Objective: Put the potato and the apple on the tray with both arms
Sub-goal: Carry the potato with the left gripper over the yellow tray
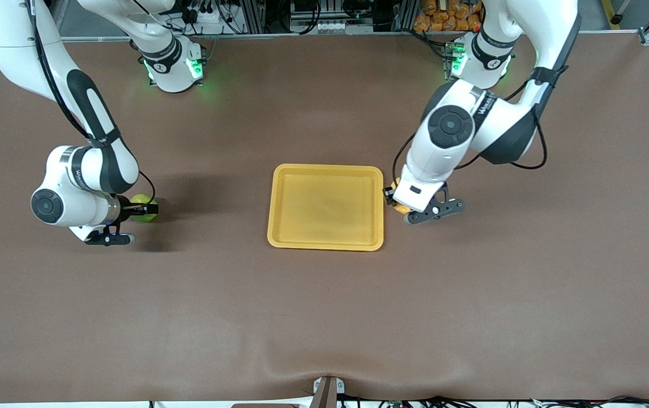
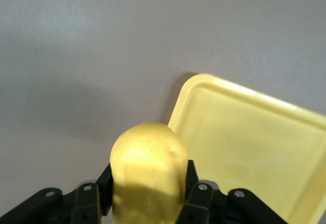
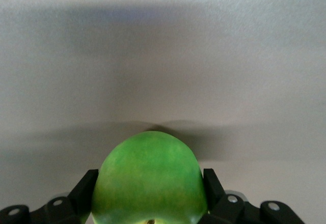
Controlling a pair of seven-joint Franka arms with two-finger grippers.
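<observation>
Next, the left gripper sets the potato down just inside the tray's edge [image 1: 367, 209] [image 2: 190, 136] closest to that gripper.
The yellow-orange tray [image 1: 327, 245] lies flat mid-table and nothing lies in it. My left gripper [image 1: 399, 203] hangs just off the tray's edge toward the left arm's end, shut on the pale yellow potato [image 1: 401, 209]. In the left wrist view the potato [image 2: 145, 152] fills the gap between the black fingers [image 2: 191, 175], and a tray corner [image 2: 244, 147] shows beside it. My right gripper [image 1: 144, 209] sits low near the right arm's end of the table, shut on the green apple [image 1: 141, 199]. The apple [image 3: 150, 168] is clamped between both fingers [image 3: 211, 180] in the right wrist view.
A brown cloth [image 1: 324, 317] covers the whole table. The two arm bases [image 1: 174, 68] [image 1: 474, 62] glow green along the edge farthest from the front camera. A small bracket [image 1: 327, 391] sits at the nearest edge.
</observation>
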